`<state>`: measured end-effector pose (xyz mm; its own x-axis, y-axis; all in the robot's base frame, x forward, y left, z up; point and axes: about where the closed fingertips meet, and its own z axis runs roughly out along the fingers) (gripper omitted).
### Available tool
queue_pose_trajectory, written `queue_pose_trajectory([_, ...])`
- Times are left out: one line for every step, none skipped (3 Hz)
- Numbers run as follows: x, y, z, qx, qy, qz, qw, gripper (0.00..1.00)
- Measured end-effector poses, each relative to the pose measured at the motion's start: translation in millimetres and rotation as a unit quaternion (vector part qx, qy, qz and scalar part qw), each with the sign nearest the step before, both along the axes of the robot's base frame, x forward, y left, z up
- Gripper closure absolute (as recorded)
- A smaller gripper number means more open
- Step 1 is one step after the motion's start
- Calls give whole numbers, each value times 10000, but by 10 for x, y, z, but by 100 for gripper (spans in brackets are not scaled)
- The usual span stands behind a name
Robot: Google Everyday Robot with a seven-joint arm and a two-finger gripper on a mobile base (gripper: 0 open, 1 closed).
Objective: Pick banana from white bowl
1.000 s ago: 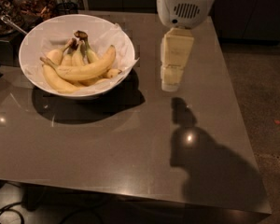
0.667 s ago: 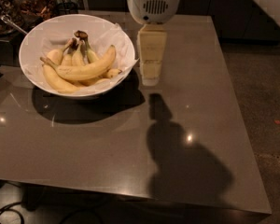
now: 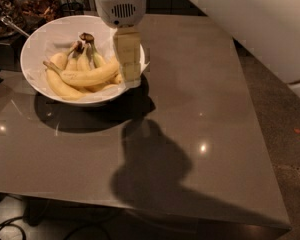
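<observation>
I should next move my gripper to the long banana lying across the other fruit and close it on the banana's half point(image 3: 107, 74) opposite its thin stem.
The white bowl point(image 3: 36, 40), lined with crinkled white paper, stands at the table's far left. In it the banana point(image 3: 87, 76), long and gently curved with a thin stem pointing left, lies across the other fruit. A bunch of shorter bananas point(image 3: 84, 54) joined at a dark stem lies behind it, and another banana point(image 3: 60, 87) lies in front. My gripper point(image 3: 131, 80) hangs from its white wrist over the bowl's right rim, its tip right beside the banana's right end. It hides that end.
The grey-brown table point(image 3: 200, 109) runs to edges at the right and front. A metal utensil point(image 3: 12, 26) and dark containers point(image 3: 35, 4) sit at the far left. My white arm point(image 3: 250, 29) fills the top right. Cables point(image 3: 5, 229) lie on the floor below.
The gripper has moved left, from the table right of the bowl to over the bowl's right rim by the bananas. The bananas and bowl have not moved.
</observation>
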<state>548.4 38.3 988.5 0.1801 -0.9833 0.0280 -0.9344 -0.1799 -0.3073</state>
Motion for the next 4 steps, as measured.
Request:
queue_pose_trajectory([89, 269, -35, -105, -12, 362, 9993, 0])
queue_pose_trajectory([191, 532, -101, -94, 76, 697, 9975, 13])
queue_pose_trajectory([325, 750, -200, -59, 193, 890, 9958, 20])
queue_pose_trajectory([431, 869, -372, -59, 385, 938, 9948, 26])
